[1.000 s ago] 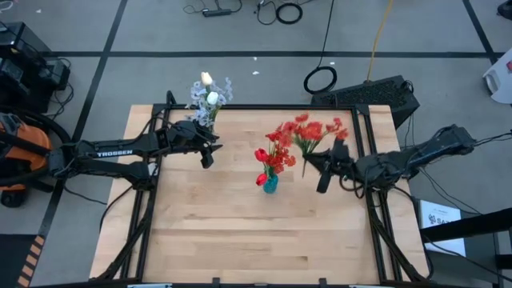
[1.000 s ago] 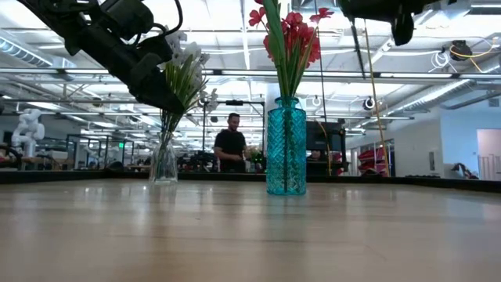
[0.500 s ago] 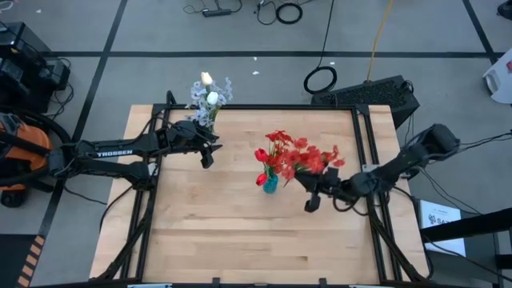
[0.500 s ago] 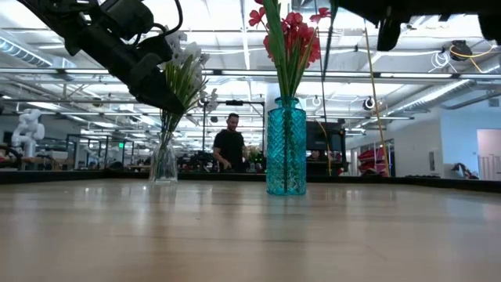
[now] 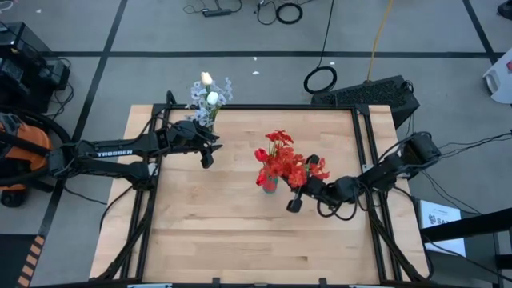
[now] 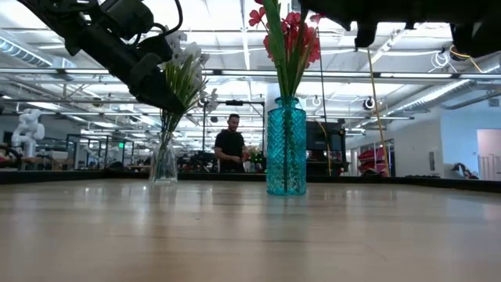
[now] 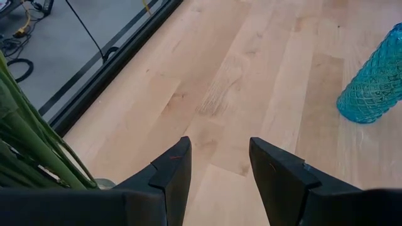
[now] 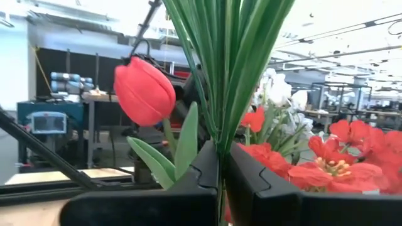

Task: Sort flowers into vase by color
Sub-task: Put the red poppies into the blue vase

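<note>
Next, my right gripper lets go of the bunch of red flowers inside the blue glass vase [image 5: 273, 186], next to the red flowers there.
A blue glass vase [image 5: 270, 186] [image 6: 286, 149] [image 7: 374, 88] stands mid-table with red flowers [image 5: 272, 152] in it. My right gripper [image 5: 292, 202] [image 8: 221, 169] is just right of it, shut on a bunch of red flowers [image 5: 308, 168] whose blooms crowd against those in the vase. A clear vase [image 6: 163, 160] with white and pale sprigs [image 5: 210, 100] stands at the far left edge. My left gripper [image 5: 206, 156] [image 7: 220, 157] hovers open beside it, above bare wood. My right gripper pinches several thin green stems [image 8: 220, 125] of the red bunch together between its two fingers [image 8: 188, 182], which lie across them. The arm reaches in from the table's right. The bunch is lifted clear of the table, its blooms [image 8: 333, 166] close to the vase's flowers.
The near half of the wooden table [image 5: 264, 248] is bare. A black frame rail [image 5: 280, 106] edges the table. Cables and a black stand [image 5: 376, 94] lie on the floor beyond the far edge. A person [image 6: 231, 145] stands far back in the room.
My right gripper has carried the red bunch from the table's right toward the left and the near edge, up to the blue vase, staying shut. The blooms have swung from the far right of the vase to right against its flowers.
</note>
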